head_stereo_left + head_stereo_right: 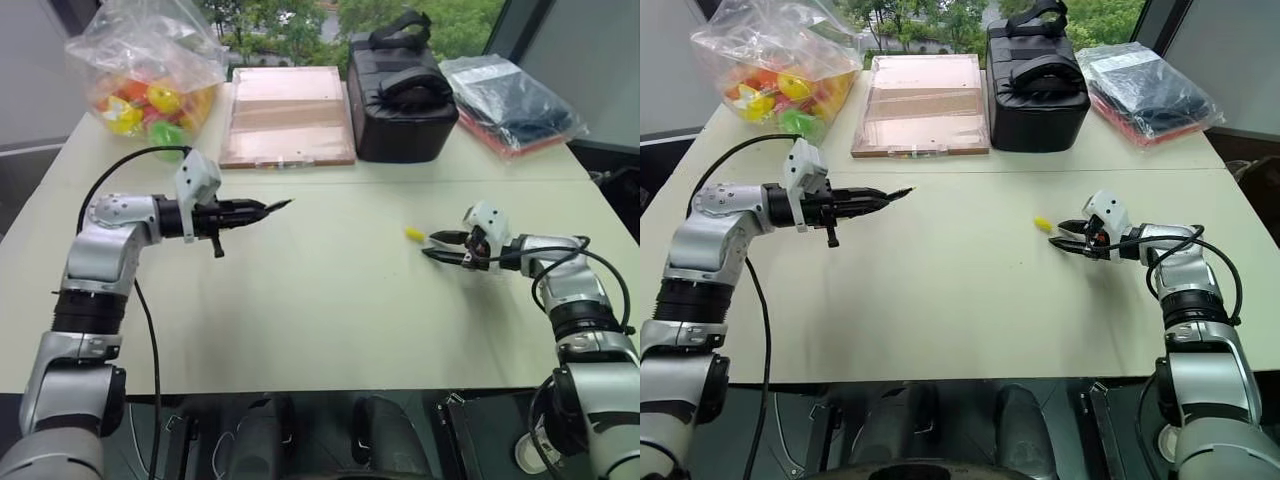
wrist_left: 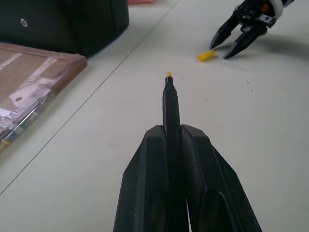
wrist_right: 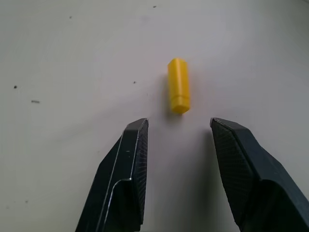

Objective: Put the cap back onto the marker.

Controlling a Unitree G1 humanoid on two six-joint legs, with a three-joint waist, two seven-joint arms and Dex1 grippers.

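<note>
The yellow cap is beyond the fingertips of my right gripper. I should reach further and pinch the cap's near end (image 3: 180, 103), so its far end stays free for the marker.
The small yellow cap (image 3: 178, 85) lies on the pale table (image 1: 320, 320), just past the tips of my right gripper (image 3: 178, 126). That gripper is open, one finger on either side of the cap's line, not touching it. In the head views the cap (image 1: 414, 234) rests right of the table's middle, with the right gripper (image 1: 432, 246) beside it. My left gripper (image 1: 258, 209) is shut on the black marker (image 2: 170, 104), held above the table on the left. The marker's yellow tip (image 2: 168, 74) points toward the cap (image 2: 205, 56).
Along the far edge sit a clear bag of coloured toys (image 1: 150, 75), a flat copper-coloured box (image 1: 287, 115), a black case (image 1: 400, 85) and a plastic-wrapped dark pack (image 1: 510, 100).
</note>
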